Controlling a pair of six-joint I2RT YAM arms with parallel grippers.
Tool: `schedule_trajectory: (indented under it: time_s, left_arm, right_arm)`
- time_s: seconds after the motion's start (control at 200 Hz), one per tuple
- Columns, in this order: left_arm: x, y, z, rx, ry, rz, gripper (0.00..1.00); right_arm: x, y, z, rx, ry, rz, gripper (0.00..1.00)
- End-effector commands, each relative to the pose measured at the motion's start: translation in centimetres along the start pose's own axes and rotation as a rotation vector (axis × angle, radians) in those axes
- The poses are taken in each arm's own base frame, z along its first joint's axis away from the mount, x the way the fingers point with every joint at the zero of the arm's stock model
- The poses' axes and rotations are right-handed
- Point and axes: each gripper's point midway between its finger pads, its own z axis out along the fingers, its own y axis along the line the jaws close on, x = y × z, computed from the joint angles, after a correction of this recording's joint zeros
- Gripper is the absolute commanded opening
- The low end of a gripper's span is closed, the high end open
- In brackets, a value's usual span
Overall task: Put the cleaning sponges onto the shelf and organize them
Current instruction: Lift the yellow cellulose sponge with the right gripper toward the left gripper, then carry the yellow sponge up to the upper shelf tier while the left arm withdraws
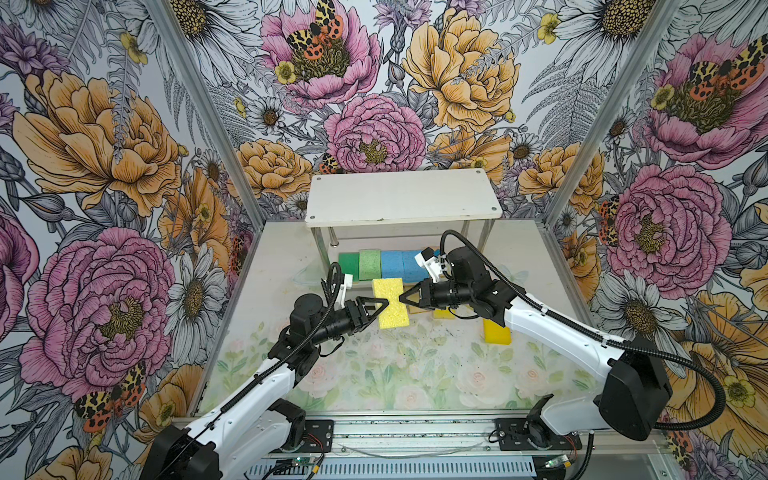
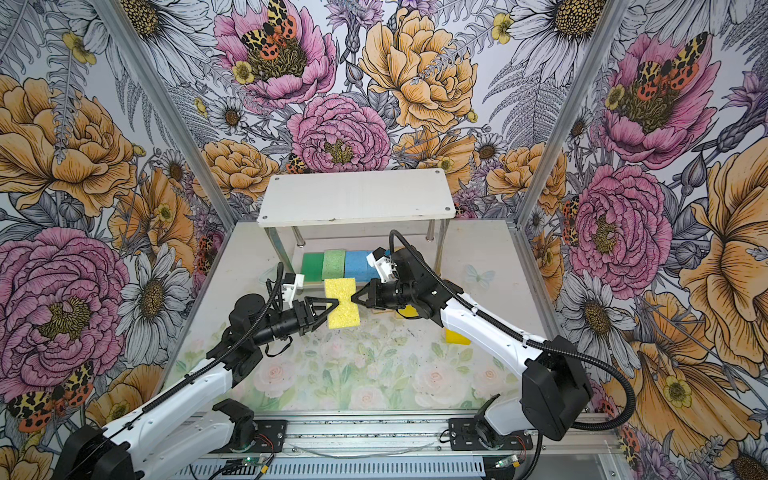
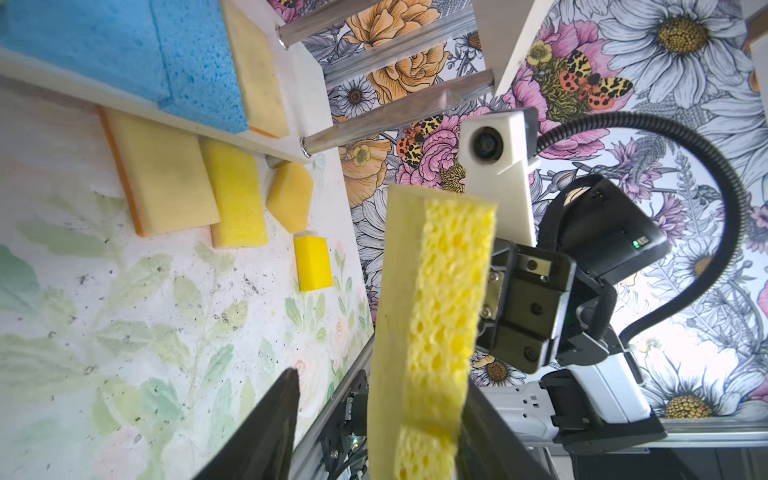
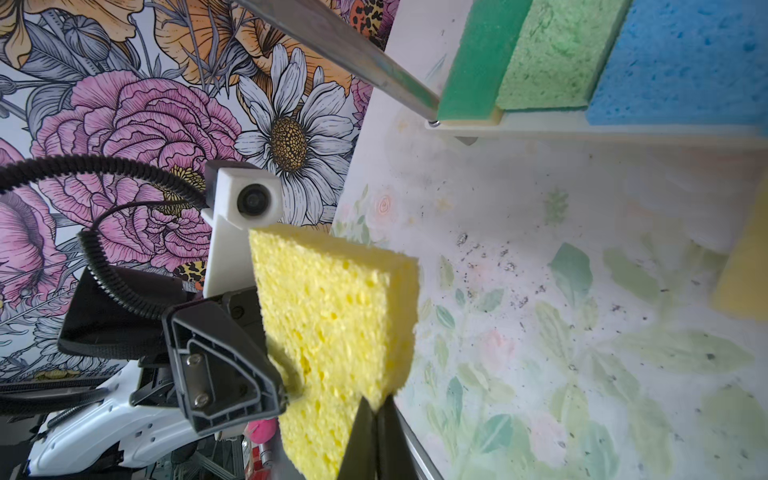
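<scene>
My right gripper is pinching the yellow sponge halfway up its side. It should take its lower corner [image 1: 404, 322] before it lays the sponge on the top board.
A porous yellow sponge [image 1: 390, 318] [image 2: 343, 316] hangs in the air in front of the shelf [image 1: 403, 197] [image 2: 353, 195], between both grippers. My right gripper [image 1: 402, 298] [image 4: 376, 403] is shut on its right edge, pinching the foam thin. My left gripper [image 1: 384, 305] [image 3: 380, 382] straddles the opposite edge. One finger [image 3: 478, 419] presses on the sponge [image 3: 436, 291], while the other finger [image 3: 282, 411] stands apart from it. On the shelf's lower board [image 4: 623, 129] lie a dark green sponge [image 1: 348, 264], a light green one [image 1: 370, 264], two blue ones [image 1: 401, 267] and a tan one [image 3: 259, 70].
Several sponges lie on the table by the shelf's right front post: a tan one with an orange edge [image 3: 162, 178], two yellow ones [image 3: 237, 195] [image 3: 291, 195] and a bright yellow one [image 1: 496, 332] [image 3: 312, 264]. The shelf's top board carries nothing.
</scene>
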Motion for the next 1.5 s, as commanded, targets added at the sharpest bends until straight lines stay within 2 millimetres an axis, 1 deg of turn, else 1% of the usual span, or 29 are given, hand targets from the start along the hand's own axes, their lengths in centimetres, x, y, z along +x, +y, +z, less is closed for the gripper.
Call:
schedule_trajectory:
  time_s: [0.0, 0.015, 0.035, 0.065, 0.085, 0.12, 0.19, 0.295, 0.415, 0.465, 0.51, 0.7, 0.895, 1.02, 1.266, 1.346, 1.371, 1.381, 1.391, 1.496]
  left_arm:
    - [-0.5, -2.2, -0.1, 0.055, -0.010, 0.056, 0.42]
    - [-0.5, -2.2, -0.2, 0.056, -0.012, 0.058, 0.38]
    - [-0.5, -2.3, -0.2, 0.057, -0.014, 0.060, 0.30]
    - [-0.6, -2.3, -0.2, 0.057, -0.020, 0.063, 0.16]
    - [-0.6, -2.3, -0.3, 0.057, -0.023, 0.065, 0.09]
    - [-0.7, -2.4, -0.3, 0.058, -0.028, 0.069, 0.00]
    - [-0.8, -2.4, -0.4, 0.057, -0.035, 0.073, 0.00]
    - [-1.0, -2.4, -0.4, 0.056, -0.044, 0.071, 0.00]
    - [-1.2, -2.4, -0.7, 0.055, -0.063, 0.069, 0.00]
    - [-1.4, -2.5, -0.9, 0.057, -0.073, 0.073, 0.00]
    - [-1.6, -2.6, -1.0, 0.057, -0.085, 0.072, 0.00]
    - [-2.2, -2.6, -1.4, 0.057, -0.109, 0.074, 0.00]
    - [-2.4, -2.4, -1.9, 0.053, -0.124, 0.069, 0.00]
    - [-2.6, -2.3, -2.3, 0.051, -0.136, 0.067, 0.00]
    - [-2.4, -2.3, -2.6, 0.054, -0.132, 0.060, 0.00]
    - [-2.3, -2.2, -2.7, 0.054, -0.131, 0.057, 0.00]
    - [-2.3, -2.3, -2.7, 0.056, -0.130, 0.058, 0.00]
    - [-2.3, -2.3, -2.7, 0.056, -0.130, 0.058, 0.00]
    - [-2.3, -2.2, -2.7, 0.055, -0.131, 0.058, 0.00]
    - [-2.3, -2.3, -2.7, 0.057, -0.129, 0.058, 0.00]
  right_arm:
    - [0.0, 2.1, -0.5, -0.044, 0.015, -0.047, 0.00]
    - [0.0, 2.2, -0.5, -0.045, 0.013, -0.047, 0.00]
    - [-0.1, 2.2, -0.5, -0.044, 0.013, -0.046, 0.00]
    - [-0.1, 2.2, -0.6, -0.046, 0.013, -0.044, 0.00]
    - [-0.1, 2.3, -0.6, -0.045, 0.012, -0.044, 0.00]
    - [-0.1, 2.3, -0.6, -0.045, 0.011, -0.042, 0.00]
    - [0.0, 2.3, -0.5, -0.046, 0.014, -0.040, 0.01]
    - [0.2, 2.2, -0.7, -0.042, 0.012, -0.038, 0.18]
    - [0.6, 2.2, -1.2, -0.031, -0.006, -0.034, 0.34]
    - [0.9, 2.2, -1.3, -0.027, -0.009, -0.031, 0.39]
    - [1.4, 2.1, -1.3, -0.025, -0.006, -0.028, 0.41]
    - [3.2, 2.3, -0.8, -0.013, 0.015, -0.027, 0.43]
    - [4.1, 2.4, -0.4, -0.003, 0.024, -0.027, 0.43]
    - [4.0, 2.5, -0.2, -0.002, 0.027, -0.026, 0.42]
    - [3.5, 2.7, -0.3, 0.004, 0.006, -0.035, 0.33]
    - [3.4, 2.8, -0.3, 0.005, 0.004, -0.036, 0.32]
    - [3.3, 2.9, -0.3, 0.003, 0.003, -0.037, 0.32]
    - [3.9, 3.3, -0.1, -0.006, 0.018, -0.046, 0.32]
    - [4.1, 3.5, 0.0, -0.009, 0.022, -0.049, 0.32]
    - [4.0, 3.8, 0.1, -0.014, 0.022, -0.054, 0.32]
